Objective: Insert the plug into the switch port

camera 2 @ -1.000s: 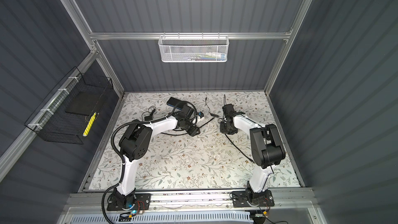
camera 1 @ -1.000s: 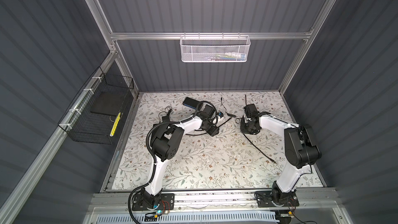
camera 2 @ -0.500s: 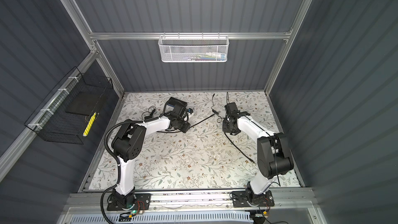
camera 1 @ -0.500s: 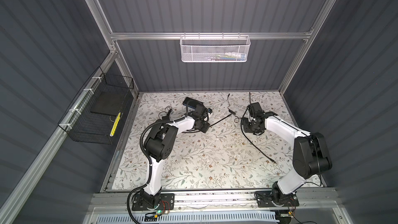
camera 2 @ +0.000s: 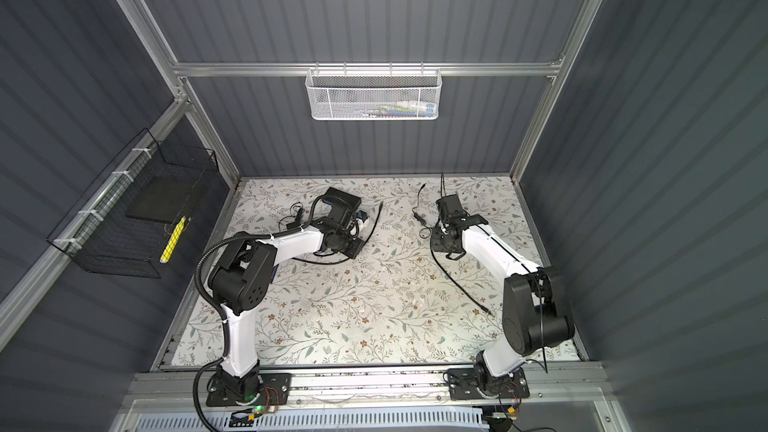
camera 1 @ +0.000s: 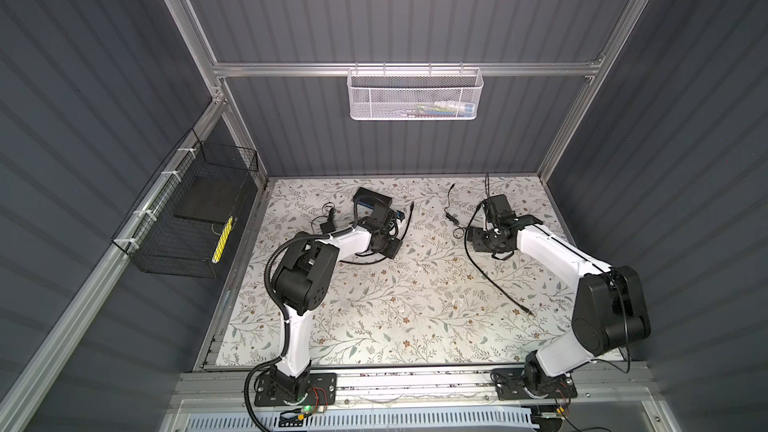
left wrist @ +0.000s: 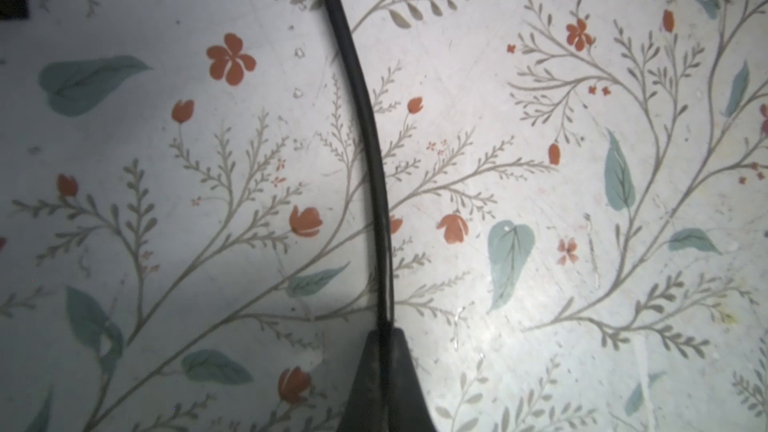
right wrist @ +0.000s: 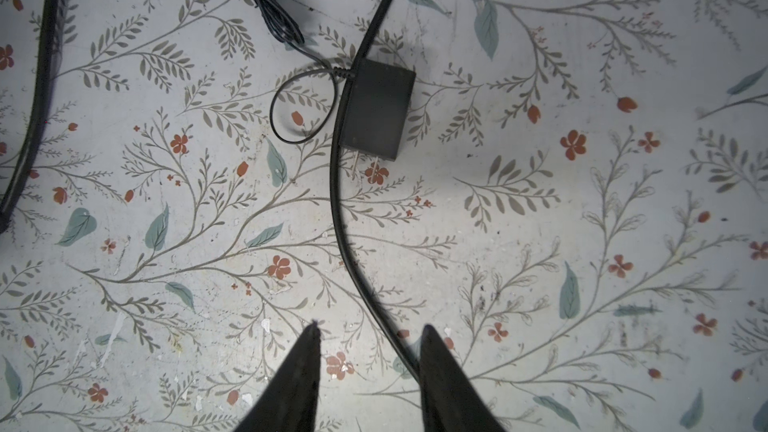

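Note:
Next, my left gripper lets go of the thick black cable on the mat (camera 1: 352,233) between the switch and the power adapter nearest to it.
The switch (camera 1: 371,196) is a flat black box with a blue side face, lying at the back left of the mat in both top views (camera 2: 343,197). Its port cannot be made out. My left gripper (left wrist: 384,328) is shut on a thick black cable (left wrist: 365,118), just in front of the switch (camera 1: 386,243). That cable's free end (camera 1: 411,204) lies right of the switch; the plug is too small to make out. My right gripper (right wrist: 371,328) stands open over the mat at the back right (camera 1: 484,238). A second black cable (right wrist: 338,209) passes beside one of its fingers (right wrist: 440,376), ungripped.
A black power adapter (right wrist: 376,110) with two prongs and a thin bundled cord (right wrist: 266,6) lies ahead of the right gripper. The long cable trails to the front right (camera 1: 528,311). A wire basket (camera 1: 187,218) hangs on the left wall and a white one (camera 1: 415,93) on the back wall.
My left gripper closed on the cable and drew back left toward the switch, pulling the cable's end with it. My right gripper opened and rose.

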Motion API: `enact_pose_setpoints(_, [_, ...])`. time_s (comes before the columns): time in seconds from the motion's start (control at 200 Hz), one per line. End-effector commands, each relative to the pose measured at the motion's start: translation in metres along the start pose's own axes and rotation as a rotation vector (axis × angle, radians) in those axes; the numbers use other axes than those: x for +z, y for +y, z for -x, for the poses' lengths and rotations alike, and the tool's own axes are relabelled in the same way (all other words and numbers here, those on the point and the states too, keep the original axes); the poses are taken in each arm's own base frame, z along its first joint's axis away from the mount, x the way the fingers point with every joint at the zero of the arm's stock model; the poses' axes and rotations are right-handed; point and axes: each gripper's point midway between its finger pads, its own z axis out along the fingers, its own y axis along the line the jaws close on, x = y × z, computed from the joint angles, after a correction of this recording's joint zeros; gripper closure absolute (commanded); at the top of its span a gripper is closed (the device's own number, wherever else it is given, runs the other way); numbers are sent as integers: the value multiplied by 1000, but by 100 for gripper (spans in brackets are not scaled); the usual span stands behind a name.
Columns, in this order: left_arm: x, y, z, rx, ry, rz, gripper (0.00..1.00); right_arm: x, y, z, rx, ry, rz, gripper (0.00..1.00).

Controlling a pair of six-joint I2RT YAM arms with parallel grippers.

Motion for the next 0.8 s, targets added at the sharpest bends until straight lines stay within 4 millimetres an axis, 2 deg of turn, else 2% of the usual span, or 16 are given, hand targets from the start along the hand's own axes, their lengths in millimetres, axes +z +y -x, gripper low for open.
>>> enact_pose_setpoints(0.0, [-11,7,-56,-72,169,25,100,-4,-2,3,-9,-19,-8,58])
enact_pose_setpoints(0.225, [-76,42,-33,-200,-63,141,100,-4,5,7,-9,-28,25,58])
enact_pose_setpoints(0.345, [-100,60,-24,-263,-156,183,100,-4,11,8,-13,-33,40,58])
enact_pose_setpoints(0.465, [-109,80,-24,-314,-187,219,100,-4,15,6,-20,-33,46,58])
enact_pose_setpoints(0.615, [-112,90,-25,-328,-214,250,100,-5,18,4,-24,-33,51,58])
enact_pose_setpoints(0.795, [-117,122,-29,-420,-223,331,100,-2,29,4,-39,-24,73,58])
